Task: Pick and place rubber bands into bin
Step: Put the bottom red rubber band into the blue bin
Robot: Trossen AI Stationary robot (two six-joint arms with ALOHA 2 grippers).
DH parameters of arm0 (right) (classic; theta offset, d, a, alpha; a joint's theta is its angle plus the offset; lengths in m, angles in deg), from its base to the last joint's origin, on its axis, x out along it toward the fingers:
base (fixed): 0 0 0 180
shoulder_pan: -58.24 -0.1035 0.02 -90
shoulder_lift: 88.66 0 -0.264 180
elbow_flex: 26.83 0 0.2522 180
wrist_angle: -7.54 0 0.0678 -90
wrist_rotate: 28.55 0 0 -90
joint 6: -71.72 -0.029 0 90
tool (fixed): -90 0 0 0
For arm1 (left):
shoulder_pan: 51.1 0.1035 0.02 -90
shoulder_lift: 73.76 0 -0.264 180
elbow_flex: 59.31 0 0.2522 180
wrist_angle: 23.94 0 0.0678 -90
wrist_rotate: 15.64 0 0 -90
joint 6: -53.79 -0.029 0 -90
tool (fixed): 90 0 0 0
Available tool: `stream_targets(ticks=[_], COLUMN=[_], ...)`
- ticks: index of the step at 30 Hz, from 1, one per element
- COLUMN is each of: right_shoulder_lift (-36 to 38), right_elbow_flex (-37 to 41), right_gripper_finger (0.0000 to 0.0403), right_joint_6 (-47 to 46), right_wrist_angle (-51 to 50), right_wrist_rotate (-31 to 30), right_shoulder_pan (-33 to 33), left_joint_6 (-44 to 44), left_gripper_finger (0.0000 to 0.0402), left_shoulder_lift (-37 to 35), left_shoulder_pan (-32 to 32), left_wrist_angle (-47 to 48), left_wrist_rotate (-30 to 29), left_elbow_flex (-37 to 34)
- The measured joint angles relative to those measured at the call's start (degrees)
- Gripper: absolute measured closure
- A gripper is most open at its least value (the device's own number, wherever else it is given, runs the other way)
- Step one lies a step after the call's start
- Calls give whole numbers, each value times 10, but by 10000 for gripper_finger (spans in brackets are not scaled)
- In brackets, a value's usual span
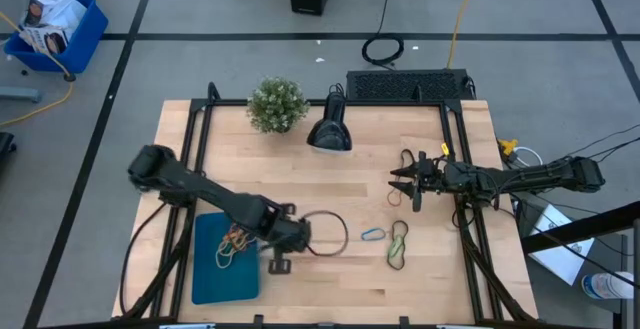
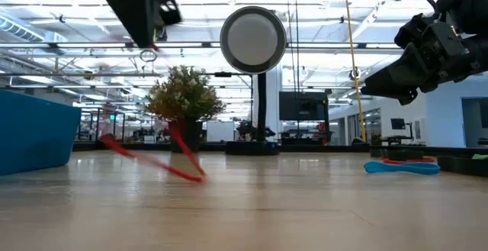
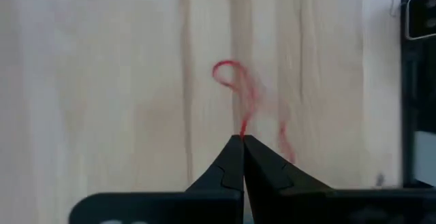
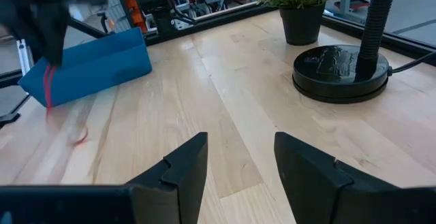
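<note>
My left gripper needs to drop the red rubber band onto the pile of rubber bands in the teal bin (image 1: 234, 243).
My left gripper (image 1: 302, 234) hangs just right of the teal bin (image 1: 215, 274), shut on a red rubber band (image 1: 330, 234) that trails onto the table. The bin holds several rubber bands (image 1: 236, 238). Loose bands lie on the wood: a blue one (image 1: 372, 234), a green and dark pair (image 1: 398, 245), and others (image 1: 404, 158) near my right gripper (image 1: 397, 181). My right gripper is open and empty above the table's right half, its fingers wide apart in the right wrist view (image 4: 240, 149). My left gripper pinches the red band's upper end (image 3: 242, 133) between its two fingertips, pointing down from above. One strand or two, I cannot tell. The band hangs slack below the fingers as a loop (image 3: 230, 74), and its lower end (image 2: 197, 177) rests on the table.
A potted plant (image 1: 277, 104) and a black lamp (image 1: 329, 132) stand at the table's far edge. A black keyboard-like panel (image 1: 405, 84) lies beyond the far right. Bare wood lies between the bin and the loose bands.
</note>
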Motion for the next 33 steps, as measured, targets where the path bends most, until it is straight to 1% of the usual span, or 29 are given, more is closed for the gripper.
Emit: stream_targets(ticks=[5,11,16,18,21,24,28,30,33], right_shoulder_lift=[0,0,0,0,0,0,0,0,0], right_elbow_flex=[0,0,0,0,0,0,0,0,0], right_gripper_finger=[238,238,238,238,238,238,238,238,238], right_joint_6=[0,0,0,0,0,0,0,0,0], right_wrist_angle=[4,5,9,9,9,9,9,9,9], right_wrist_rotate=[-1,-1,-1,-1,-1,-1,-1,-1,-1], right_shoulder_pan=[0,0,0,0,0,0,0,0,0], left_joint_6=[74,179,274,308,346,373,377,375,364], left_gripper_finger=[398,398,397,398,395,398,394,394,398], left_shoulder_lift=[-75,-141,-174,-182,-185,-186,-185,-185,-185], left_shoulder_pan=[-7,-23,-43,-52,-65,-74,-82,-85,-85], left_wrist_angle=[90,207,286,307,340,359,355,346,307], left_wrist_rotate=[5,20,62,64,48,38,30,30,39], left_elbow_flex=[0,0,0,0,0,-4,-30,-50,-88])
